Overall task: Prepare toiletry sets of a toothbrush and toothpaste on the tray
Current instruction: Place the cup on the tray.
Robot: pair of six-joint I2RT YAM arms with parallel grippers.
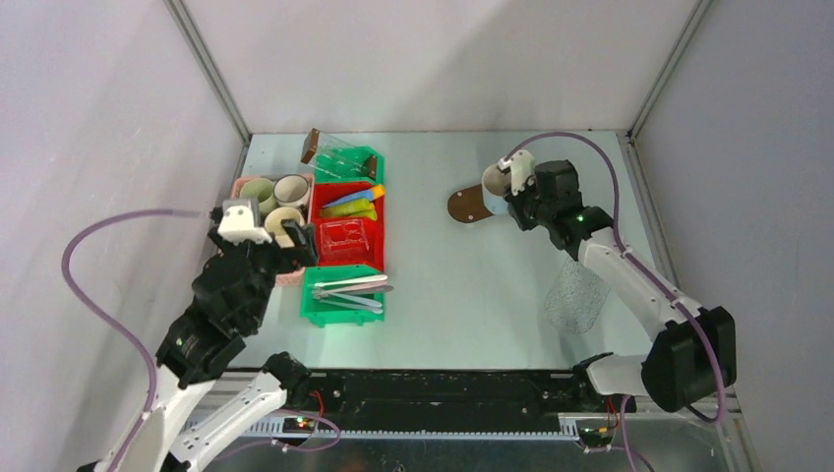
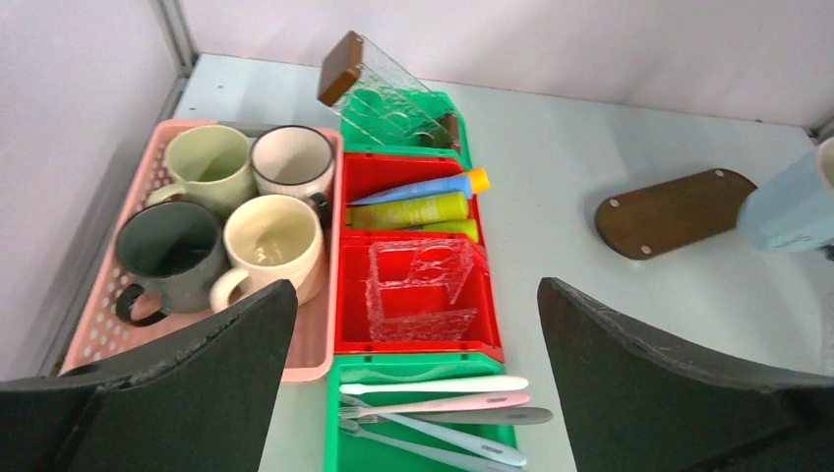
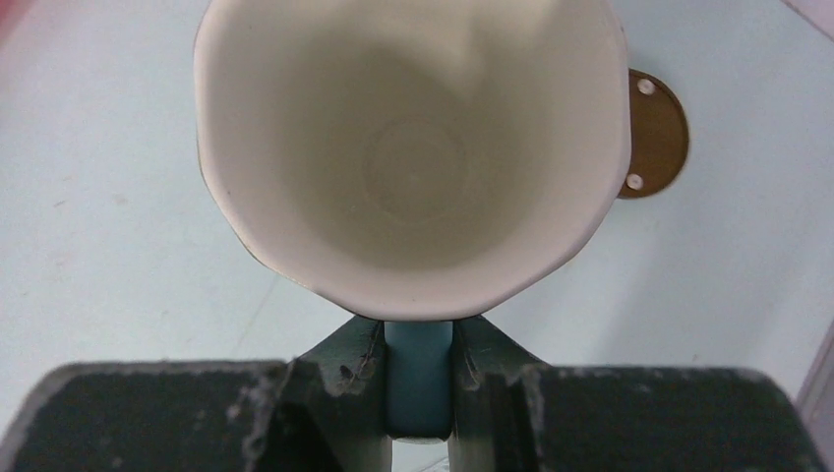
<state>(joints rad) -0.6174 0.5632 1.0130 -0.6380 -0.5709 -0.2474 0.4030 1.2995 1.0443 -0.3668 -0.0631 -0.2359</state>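
My right gripper needs to put the pale blue mug down on the end of the brown tray [image 1: 540,183] [image 3: 637,134] away from the bins.
My right gripper [image 3: 418,379] is shut on the handle of a pale blue mug [image 3: 413,147], holding it above the middle of the brown oval tray [image 1: 472,205]. The mug [image 1: 495,185] is empty inside. My left gripper [image 2: 415,290] stands wide open and empty above the bins, near the pink basket [image 2: 315,364]. Several toothpaste tubes [image 2: 418,202] in blue, green and yellow lie in the red bin [image 2: 413,339]. Several slim pale toothbrushes [image 2: 433,413] lie in the near green bin [image 1: 344,313]. The basket holds several mugs, among them a cream one [image 2: 270,236] and a dark one [image 2: 167,251].
A clear holder with a brown lid [image 2: 393,98] leans in the far green bin. Another clear holder [image 2: 423,290] sits in the red bin's near half. A clear container [image 1: 575,295] lies on the table beside the right arm. Walls enclose the table on three sides.
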